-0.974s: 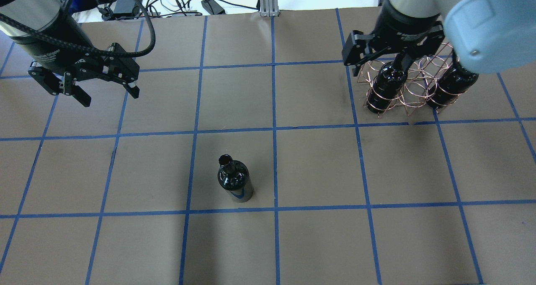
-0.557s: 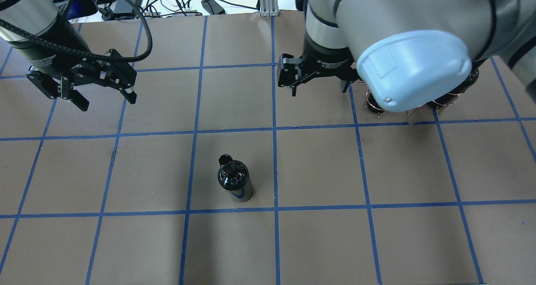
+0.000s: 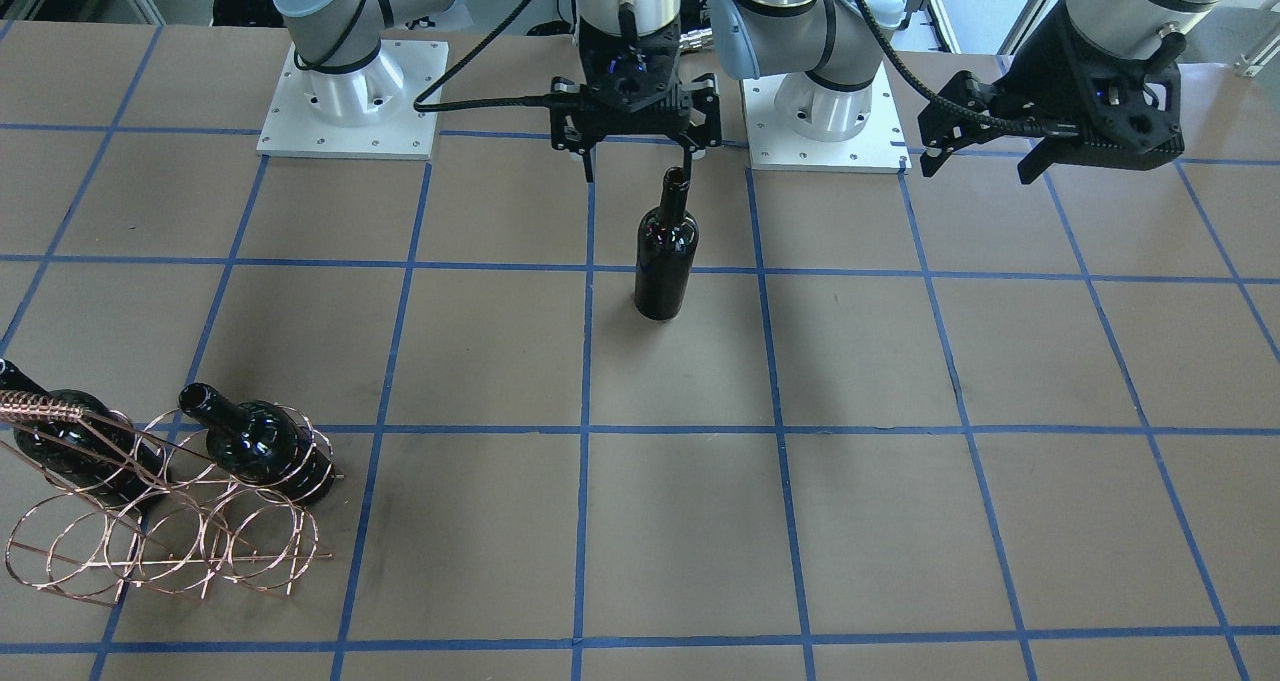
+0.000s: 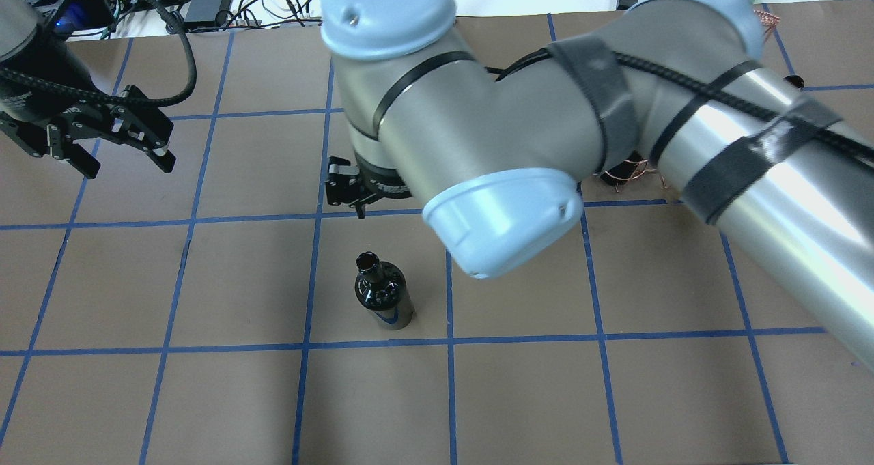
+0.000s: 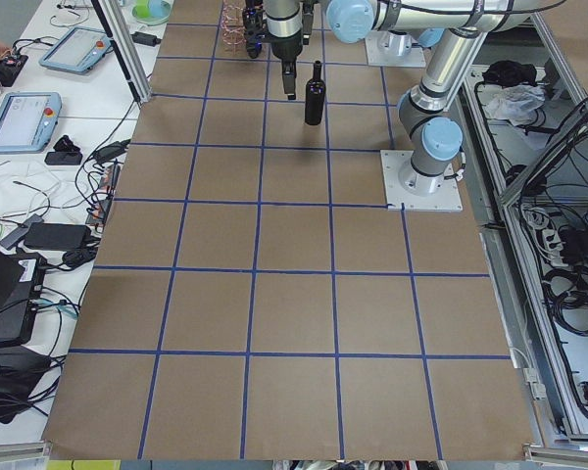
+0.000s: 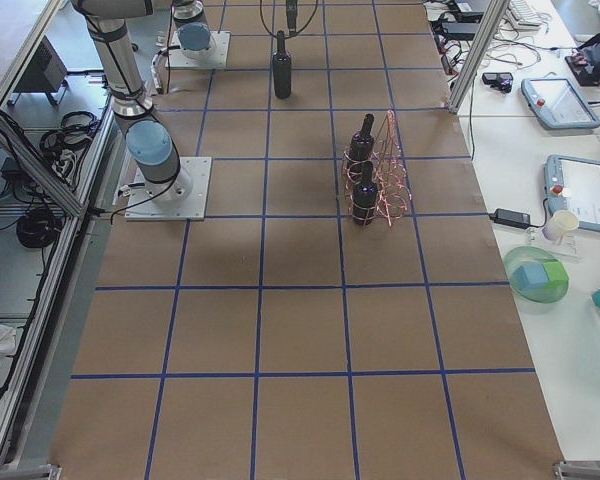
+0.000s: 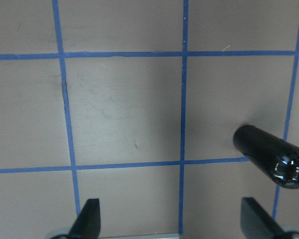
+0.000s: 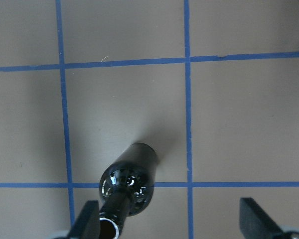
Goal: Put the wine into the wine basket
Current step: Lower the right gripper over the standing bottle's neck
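Note:
I will close my right gripper on the neck of the wine bottle [image 3: 674, 197] [image 8: 120, 200] that stands in the middle of the table, just above where its body widens.
A near-black wine bottle [image 3: 665, 251] stands upright mid-table, also in the overhead view [image 4: 382, 294] and the right wrist view [image 8: 127, 181]. My right gripper [image 3: 637, 166] is open and hovers at the height of the bottle's mouth, which sits beside one of its fingers [image 8: 89, 221], not between them. My left gripper [image 4: 130, 168] is open and empty, well off to the bottle's side. The copper wire wine basket [image 3: 150, 531] holds two look-alike bottles [image 3: 260, 441]. In the overhead view my right arm hides most of the basket [image 4: 625, 175].
Both arm base plates [image 3: 350, 101] stand at the robot's edge of the table. Cables and power bricks [image 4: 205, 1] lie beyond the far edge. A side table with tablets [image 6: 555, 100] runs along the operators' side. Blue tape lines grid the brown surface.
My right arm has swung from the basket across the table to the standing bottle, gripper still open. My left gripper drifted a little left. The bottle has not moved.

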{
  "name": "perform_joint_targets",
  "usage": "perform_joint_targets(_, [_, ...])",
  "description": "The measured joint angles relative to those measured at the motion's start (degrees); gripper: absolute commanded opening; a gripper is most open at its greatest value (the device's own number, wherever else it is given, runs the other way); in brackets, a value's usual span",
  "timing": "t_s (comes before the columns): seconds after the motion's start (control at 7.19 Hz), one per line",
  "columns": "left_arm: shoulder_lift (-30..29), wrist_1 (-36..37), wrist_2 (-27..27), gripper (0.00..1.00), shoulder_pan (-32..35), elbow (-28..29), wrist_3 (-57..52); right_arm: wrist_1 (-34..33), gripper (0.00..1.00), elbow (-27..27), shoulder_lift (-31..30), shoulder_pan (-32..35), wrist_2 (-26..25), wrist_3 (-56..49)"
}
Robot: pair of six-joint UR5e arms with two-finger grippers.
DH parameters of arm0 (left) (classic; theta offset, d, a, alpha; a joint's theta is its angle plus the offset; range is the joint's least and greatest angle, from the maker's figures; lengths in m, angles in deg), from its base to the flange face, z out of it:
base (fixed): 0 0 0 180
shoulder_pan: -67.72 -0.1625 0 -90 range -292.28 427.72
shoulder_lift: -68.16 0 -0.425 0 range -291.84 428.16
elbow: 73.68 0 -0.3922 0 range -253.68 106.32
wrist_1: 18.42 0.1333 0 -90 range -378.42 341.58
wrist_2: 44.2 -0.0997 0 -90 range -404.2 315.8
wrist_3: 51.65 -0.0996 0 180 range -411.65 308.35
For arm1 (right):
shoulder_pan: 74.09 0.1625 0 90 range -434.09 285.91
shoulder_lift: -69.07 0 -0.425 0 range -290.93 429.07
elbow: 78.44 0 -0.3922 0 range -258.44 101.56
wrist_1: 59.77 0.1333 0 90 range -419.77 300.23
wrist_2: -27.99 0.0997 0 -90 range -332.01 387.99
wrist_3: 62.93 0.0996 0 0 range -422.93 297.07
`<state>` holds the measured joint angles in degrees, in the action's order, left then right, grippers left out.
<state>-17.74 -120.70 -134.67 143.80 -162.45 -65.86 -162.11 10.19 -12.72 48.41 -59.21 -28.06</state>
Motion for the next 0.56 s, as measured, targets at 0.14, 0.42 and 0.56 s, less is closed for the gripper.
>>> perform_joint_targets(0.14, [-0.1,0.2,-2.3,1.00,-0.2,-0.1,-0.1,-1.6,0.99,0.0,1.5,1.9,-0.1,2.3])
perform_joint_targets(0.42, [-0.3,0.3,-1.3,1.00,-0.7,-0.7,-0.3,-2.1,0.91,0.3,2.9,3.6,-0.8,3.8])
perform_joint_targets(0.56, [-0.4,0.4,-0.2,1.00,-1.0,-0.9,-0.4,-2.0,0.89,0.5,3.7,3.8,-1.1,4.0])
